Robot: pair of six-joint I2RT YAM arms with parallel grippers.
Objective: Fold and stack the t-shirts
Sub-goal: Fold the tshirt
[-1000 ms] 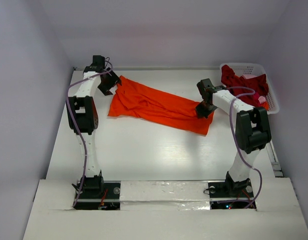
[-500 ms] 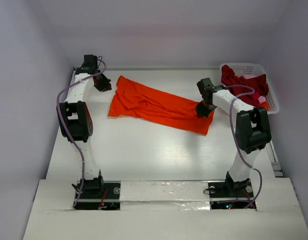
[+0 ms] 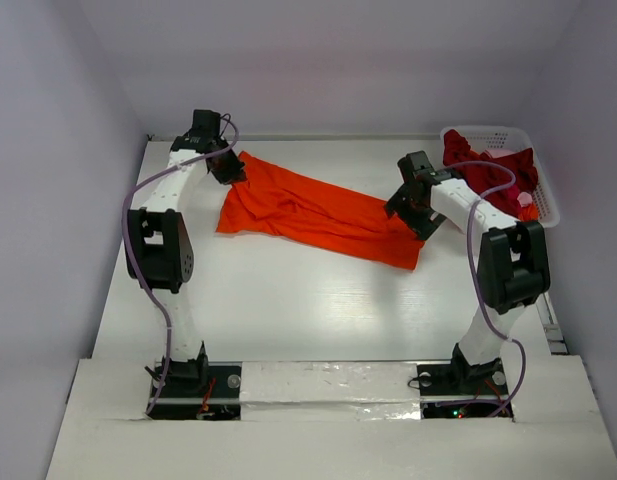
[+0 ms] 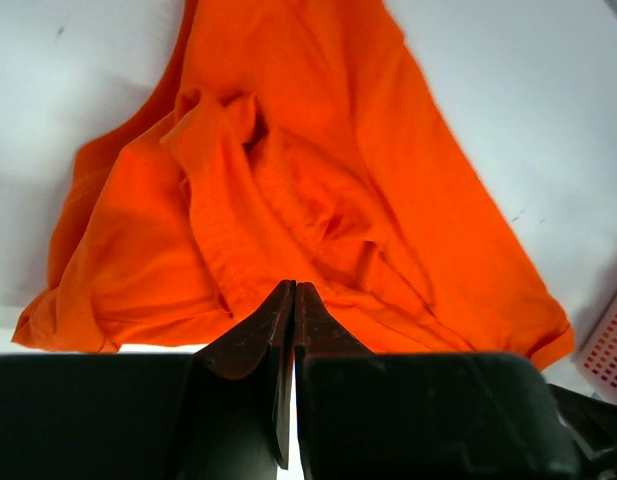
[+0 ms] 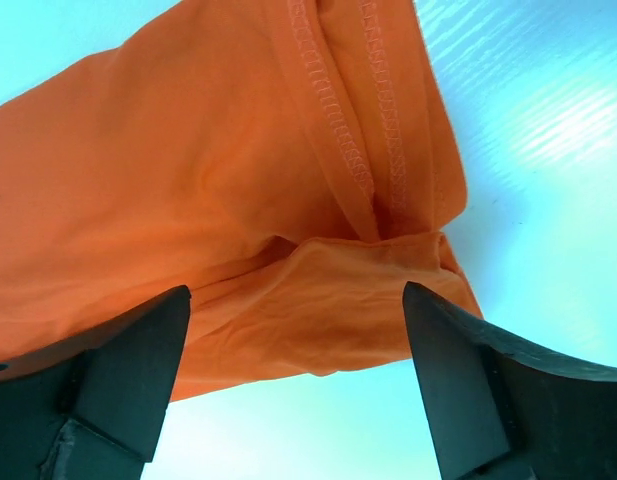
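The orange t-shirt's top layer is bunched next to my closed, empty left gripper, so I should open it, pinch that layer's loose edge (image 4: pixel 226 300) and pull the t-shirt's fold open.
The orange t-shirt (image 3: pixel 318 212) lies crumpled in a long strip slanting across the table, from far left to the right. My left gripper (image 3: pixel 231 170) is at its far-left corner. In the left wrist view that gripper (image 4: pixel 293 287) is shut, its tips over the edge of the orange cloth (image 4: pixel 288 120), and I see nothing pinched between them. My right gripper (image 3: pixel 408 213) stands open at the shirt's right end. The right wrist view has the hemmed corner (image 5: pixel 318 290) lying loose between the spread fingers (image 5: pixel 138 350). The dark red t-shirt (image 3: pixel 483 165) is heaped in the basket.
A white lattice basket (image 3: pixel 498 131) stands at the far right corner, and its edge (image 4: pixel 613 340) shows in the left wrist view. White walls close in the table on the left, the back and the right. The arm bases are at the near edge.
My right gripper has opened and let go of the shirt's right end. My left gripper has shut, swung off to the left and come back to the shirt's far-left corner.
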